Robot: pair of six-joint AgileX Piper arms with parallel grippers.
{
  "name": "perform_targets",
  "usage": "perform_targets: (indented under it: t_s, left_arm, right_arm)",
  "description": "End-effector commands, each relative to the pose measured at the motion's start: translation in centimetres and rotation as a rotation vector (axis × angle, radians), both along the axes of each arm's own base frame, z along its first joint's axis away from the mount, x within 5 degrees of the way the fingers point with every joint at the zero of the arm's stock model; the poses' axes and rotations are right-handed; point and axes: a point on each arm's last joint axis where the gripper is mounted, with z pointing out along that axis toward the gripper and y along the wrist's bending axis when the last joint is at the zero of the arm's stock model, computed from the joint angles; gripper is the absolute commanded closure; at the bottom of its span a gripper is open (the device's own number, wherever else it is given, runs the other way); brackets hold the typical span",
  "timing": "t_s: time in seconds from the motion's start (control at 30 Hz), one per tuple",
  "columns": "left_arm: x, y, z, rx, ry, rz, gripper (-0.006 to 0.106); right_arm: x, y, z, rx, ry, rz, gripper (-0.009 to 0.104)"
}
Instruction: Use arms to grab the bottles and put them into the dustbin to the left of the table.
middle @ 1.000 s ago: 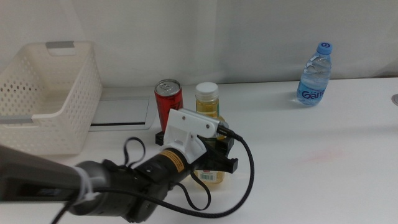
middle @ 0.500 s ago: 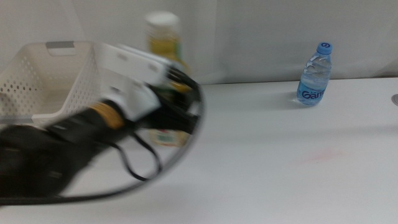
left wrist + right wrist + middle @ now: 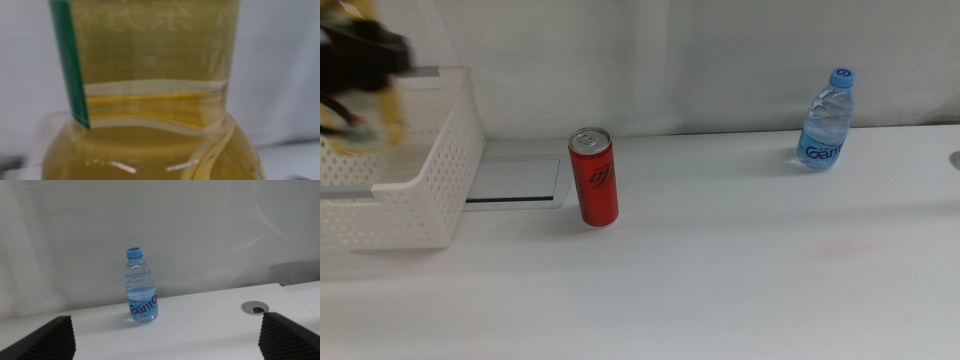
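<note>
The left gripper needs to release the yellow-juice bottle in the dustbin [image 3: 410, 138], about midway between the dustbin's left and right sides.
My left gripper [image 3: 360, 50] shows as a dark blur at the far left, above the white perforated basket [image 3: 420, 200]. It is shut on the yellow-juice bottle [image 3: 375, 115], which hangs blurred over the basket's opening. That bottle [image 3: 155, 100] fills the left wrist view. The slim red can [image 3: 593, 177] stands upright on the table near the grey panel [image 3: 513, 182]. The small water bottle with the blue cap [image 3: 825, 120] stands at the back right and also shows in the right wrist view [image 3: 141, 286]. My right gripper [image 3: 165, 337] is open, well short of it and outside the middle view.
The white table [image 3: 740, 280] runs back to a white wall. A round cable hole [image 3: 255, 307] sits in the tabletop to the right of the water bottle.
My left gripper lifted the yellow-juice bottle from beside the red can and swung it left to above the basket. The can and the water bottle have not moved.
</note>
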Motion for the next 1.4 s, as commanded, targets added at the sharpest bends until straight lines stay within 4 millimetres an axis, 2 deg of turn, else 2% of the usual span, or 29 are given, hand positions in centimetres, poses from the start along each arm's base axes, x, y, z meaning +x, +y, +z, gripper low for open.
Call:
perform_targets:
  t_s: [0.0, 0.13, 0.3, 0.43, 0.47, 0.53, 0.7, 0.77, 0.8, 0.9, 1.07, 1.37]
  left_arm:
    - [0.6, 2.3, 1.9, -0.003, -0.065, 0.087, 0.103]
    - [2.5, 5.6, 1.4, -0.015, 0.028, 0.190, 0.103]
    - [5.7, 8.0, -0.2, -0.032, 0.151, 0.241, 0.103]
    - [8.8, 8.8, -1.7, -0.025, 0.230, 0.230, 0.103]
    - [10.4, 9.2, -2.7, -0.028, 0.254, 0.229, 0.103]
    - [11.9, 9.6, -3.5, -0.030, 0.275, 0.228, 0.103]
    - [14.9, 10.3, -5.7, -0.025, 0.299, 0.224, 0.103]
    - [15.8, 10.5, -7.0, -0.016, 0.308, 0.220, 0.103]
    - [16.4, 10.6, -8.4, 0.007, 0.338, 0.201, 0.103]
    - [17.1, 10.7, -10.4, 0.011, 0.382, 0.192, 0.103]
    - [17.7, 10.8, -12.3, -0.004, 0.421, 0.191, 0.103]
    - [18.0, 10.5, -13.4, -0.008, 0.444, 0.173, 0.103]
  right_arm:
    - [0.0, 0.0, -0.1, -0.009, -0.007, -0.005, -0.008]
    - [0.0, 0.0, -0.1, -0.009, -0.007, -0.005, -0.008]
    - [0.0, 0.0, -0.1, -0.009, -0.007, -0.005, -0.008]
    - [0.0, 0.0, -0.1, -0.009, -0.007, -0.005, -0.008]
    - [0.0, 0.0, -0.1, -0.009, -0.007, -0.005, -0.008]
    - [0.0, 0.0, -0.1, -0.009, -0.007, -0.005, -0.008]
    - [0.0, 0.0, -0.1, -0.008, -0.007, -0.005, -0.008]
    - [0.0, 0.0, -0.1, -0.008, -0.007, -0.005, -0.008]
    - [0.0, 0.0, -0.1, -0.008, -0.007, -0.005, -0.008]
    - [0.0, 0.0, -0.1, -0.008, -0.007, -0.005, -0.008]
    - [0.0, 0.0, -0.1, -0.008, -0.007, -0.005, -0.008]
    - [0.0, 0.0, -0.1, -0.008, -0.005, -0.005, -0.008]
